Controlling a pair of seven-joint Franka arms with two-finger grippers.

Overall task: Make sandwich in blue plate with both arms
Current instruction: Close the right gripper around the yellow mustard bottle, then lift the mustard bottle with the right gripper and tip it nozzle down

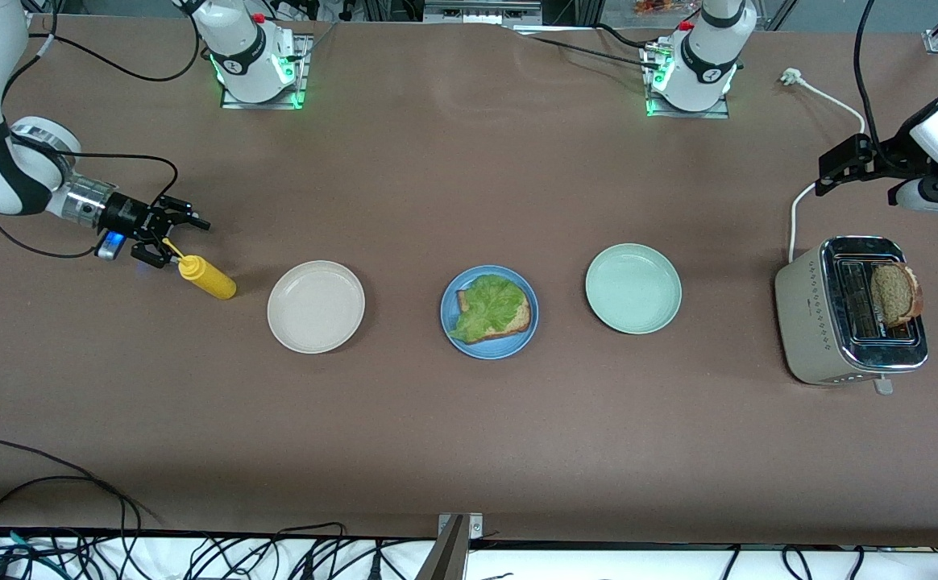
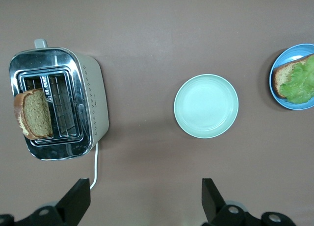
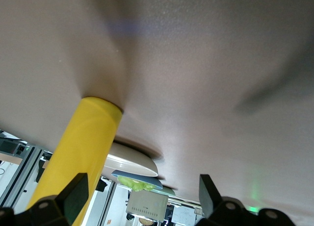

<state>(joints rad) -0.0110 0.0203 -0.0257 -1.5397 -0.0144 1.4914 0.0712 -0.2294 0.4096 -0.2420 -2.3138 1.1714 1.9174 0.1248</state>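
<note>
The fingers of my right gripper should next move past the bottle's nozzle and close on the middle of the body [image 1: 206, 276] [image 3: 77, 160] of the yellow bottle.
The blue plate [image 1: 493, 348] sits mid-table between two other plates. On it lies one slice of brown bread [image 1: 522, 312] with a green lettuce leaf [image 1: 489, 304] on top. A second slice [image 1: 896, 294] stands up out of the toaster [image 1: 815, 322] at the left arm's end. My left gripper [image 1: 840, 165] hangs open and empty over the table by the toaster cord; its wrist view shows the toaster [image 2: 93, 98], the slice [image 2: 37, 113] and the blue plate [image 2: 289, 102]. My right gripper [image 1: 179, 242] is open, low beside a standing yellow bottle [image 1: 207, 278], which runs beside one finger [image 3: 73, 194].
A cream plate [image 1: 316, 306] lies between the bottle and the blue plate. A pale green plate [image 1: 632, 288] lies between the blue plate and the toaster. The toaster's white cord [image 1: 795, 213] runs toward the arm bases. Loose cables hang along the table's near edge.
</note>
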